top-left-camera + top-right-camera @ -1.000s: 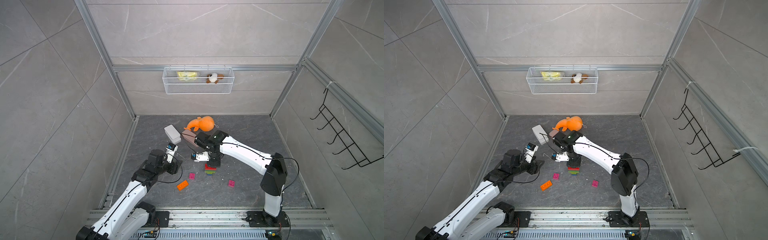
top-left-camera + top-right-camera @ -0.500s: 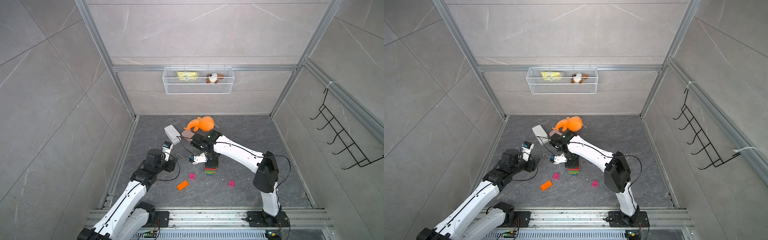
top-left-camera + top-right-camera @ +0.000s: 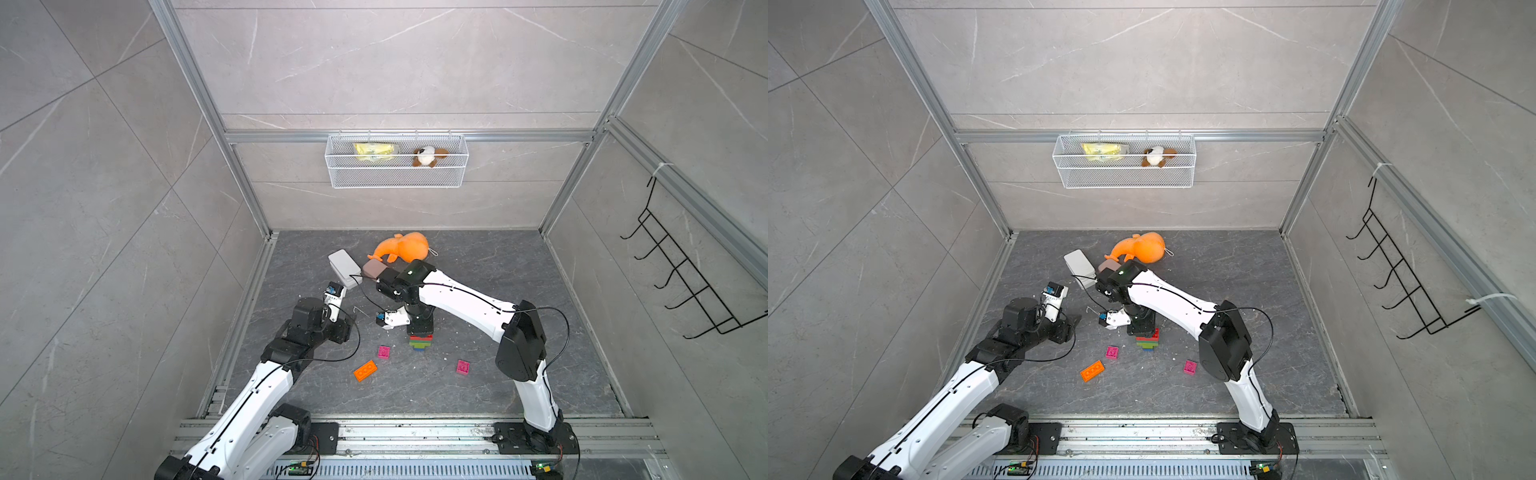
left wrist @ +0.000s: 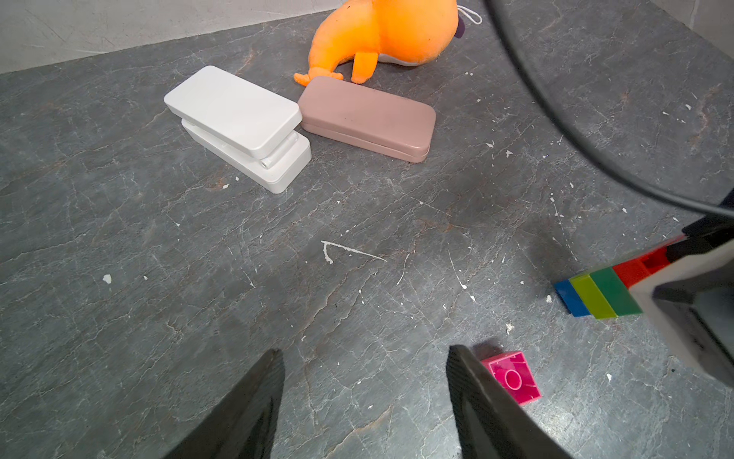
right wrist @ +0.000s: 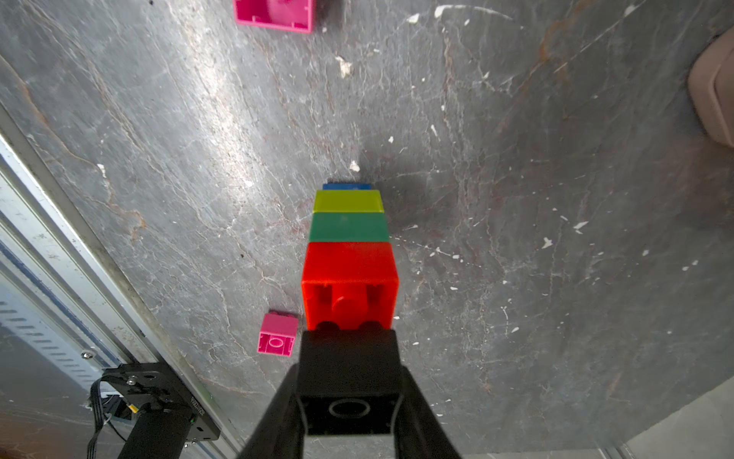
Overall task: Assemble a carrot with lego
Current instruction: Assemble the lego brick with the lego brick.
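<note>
My right gripper has the lego carrot to put down. I will set it on the grey floor [image 3: 428, 348] [image 5: 348, 229] between the pink bricks.
The tower [image 3: 420, 343] [image 3: 1147, 341] stands on the floor below my right gripper as a stack of lego: blue at the bottom, then lime, dark green and red [image 5: 349, 254]. My right gripper [image 5: 349, 381] [image 3: 420, 326] points straight down and is shut on a black brick [image 5: 348, 369] just above the red layer. My left gripper [image 4: 365, 351] [image 3: 349, 324] hovers open over bare floor left of the stack, one pink brick [image 4: 512, 377] [image 3: 384, 352] just outside a finger. Another pink brick [image 3: 463, 367] and an orange brick [image 3: 365, 370] lie loose nearby.
An orange plush toy [image 3: 405, 247], a white case [image 3: 344, 268] and a pink case [image 4: 365, 117] lie behind the arms. A wire basket [image 3: 397, 166] hangs on the back wall, a black hook rack [image 3: 685, 282] on the right wall. A metal rail [image 3: 415, 432] runs along the front.
My right arm's elbow swung a little left while its gripper stayed on the stack. The left gripper drew back slightly to the left, still open.
</note>
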{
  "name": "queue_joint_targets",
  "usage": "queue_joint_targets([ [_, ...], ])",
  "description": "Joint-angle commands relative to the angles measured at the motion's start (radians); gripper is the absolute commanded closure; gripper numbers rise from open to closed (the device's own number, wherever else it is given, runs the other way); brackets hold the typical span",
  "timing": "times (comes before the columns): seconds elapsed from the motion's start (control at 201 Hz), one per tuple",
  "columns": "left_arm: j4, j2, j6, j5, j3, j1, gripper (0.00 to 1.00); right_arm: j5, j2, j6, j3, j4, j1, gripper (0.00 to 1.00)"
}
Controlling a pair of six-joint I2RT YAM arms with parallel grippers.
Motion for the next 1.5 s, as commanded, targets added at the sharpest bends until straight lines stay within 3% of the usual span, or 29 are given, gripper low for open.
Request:
queue_joint_targets([
  [0.0, 0.039, -0.001, -0.015, 0.027, -0.006, 0.007, 0.31, 0.008, 0.02, 0.019, 0.024, -0.042, 0.007, 0.8],
  [0.901, 0.047, -0.007, -0.017, 0.047, -0.009, 0.007, 0.31, 0.067, 0.053, 0.064, -0.073, -0.02, 0.005, 0.82],
  [1.329, 0.051, -0.007, -0.02, 0.055, -0.01, 0.007, 0.31, 0.027, 0.074, 0.086, -0.154, 0.048, 0.003, 0.83],
  [1.493, 0.051, -0.006, -0.02, 0.059, -0.007, 0.007, 0.31, 0.02, 0.023, 0.096, -0.132, 0.064, -0.007, 0.75],
])
